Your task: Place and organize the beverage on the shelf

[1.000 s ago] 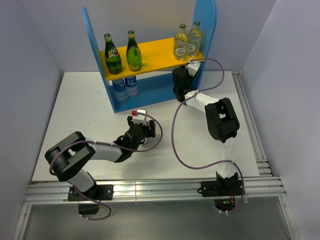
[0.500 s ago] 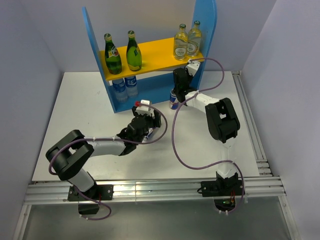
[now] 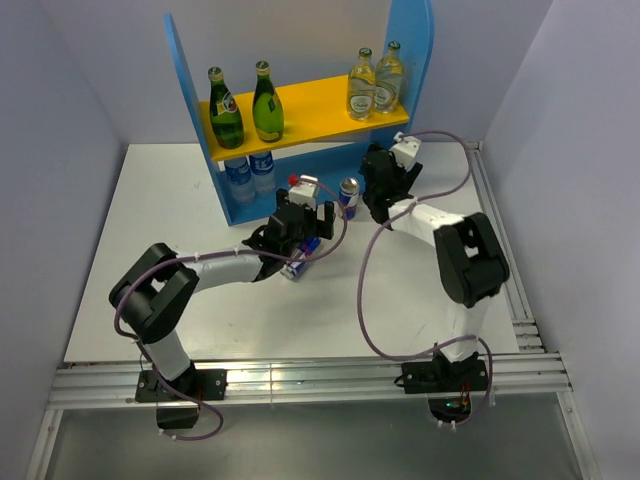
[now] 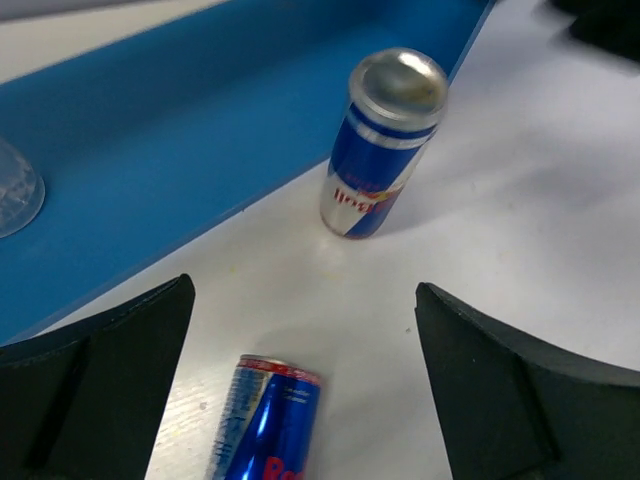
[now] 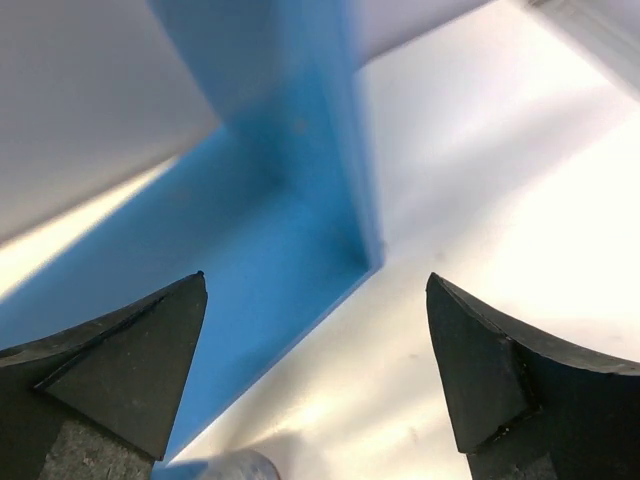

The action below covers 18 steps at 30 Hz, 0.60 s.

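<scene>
Next, I close my left gripper on the upper half [image 3: 311,247] [image 4: 266,425] of the lying can, just below the red rim of the can.
The shelf [image 3: 190,90] holds two green bottles [image 3: 226,108] and two clear yellowish bottles [image 3: 362,85] on its yellow board. One blue-and-silver can [image 3: 349,196] [image 4: 385,140] stands upright on the table just in front of the shelf's base [image 4: 150,150]. A second can [image 3: 300,262] [image 4: 268,420] lies on its side. My left gripper [image 3: 318,228] [image 4: 305,370] hovers open over the lying can, touching nothing. Just right of the upright can, my right gripper [image 3: 375,195] [image 5: 315,370] is open and empty; the can's top [image 5: 215,467] shows at the bottom edge.
Two clear plastic water bottles [image 3: 250,173] stand on the lower level at the left. The shelf's right side panel [image 5: 300,130] rises close ahead of the right gripper. A metal rail [image 3: 505,250] runs along the table's right edge.
The right gripper opened, let go of the upright can and drew back to the right. The left arm swung toward the shelf and opened wide; a can now lies under it.
</scene>
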Each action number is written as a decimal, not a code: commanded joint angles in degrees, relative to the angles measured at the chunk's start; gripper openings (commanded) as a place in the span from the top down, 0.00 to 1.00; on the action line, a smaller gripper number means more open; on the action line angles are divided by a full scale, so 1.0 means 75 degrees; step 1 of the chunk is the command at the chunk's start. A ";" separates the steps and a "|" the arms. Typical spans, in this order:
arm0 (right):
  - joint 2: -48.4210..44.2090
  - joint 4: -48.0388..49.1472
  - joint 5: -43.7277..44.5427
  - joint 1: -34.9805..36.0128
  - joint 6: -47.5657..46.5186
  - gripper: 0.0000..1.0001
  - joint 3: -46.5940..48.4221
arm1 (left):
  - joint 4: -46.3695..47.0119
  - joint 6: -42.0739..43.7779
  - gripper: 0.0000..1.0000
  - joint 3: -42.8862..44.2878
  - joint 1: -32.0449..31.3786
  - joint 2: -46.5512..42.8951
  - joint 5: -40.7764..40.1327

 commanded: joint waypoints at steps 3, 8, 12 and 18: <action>-0.1552 -0.0147 0.0574 -0.0205 0.0512 0.02 -0.0733 | -0.2067 0.0299 0.01 0.0923 0.0312 0.0287 0.1025; -0.3087 -0.0815 0.0434 -0.0229 0.1355 0.02 -0.1811 | -0.3241 0.0287 0.01 0.1100 0.0429 0.0417 0.1294; -0.4561 -0.1039 0.0246 -0.0217 0.1848 0.02 -0.3147 | -0.3721 0.0287 0.01 0.1134 0.0535 0.0591 0.1891; -0.6145 -0.1367 0.0059 -0.0217 0.1965 0.02 -0.4237 | -0.4355 0.0346 0.02 0.1557 0.0535 0.1178 0.2161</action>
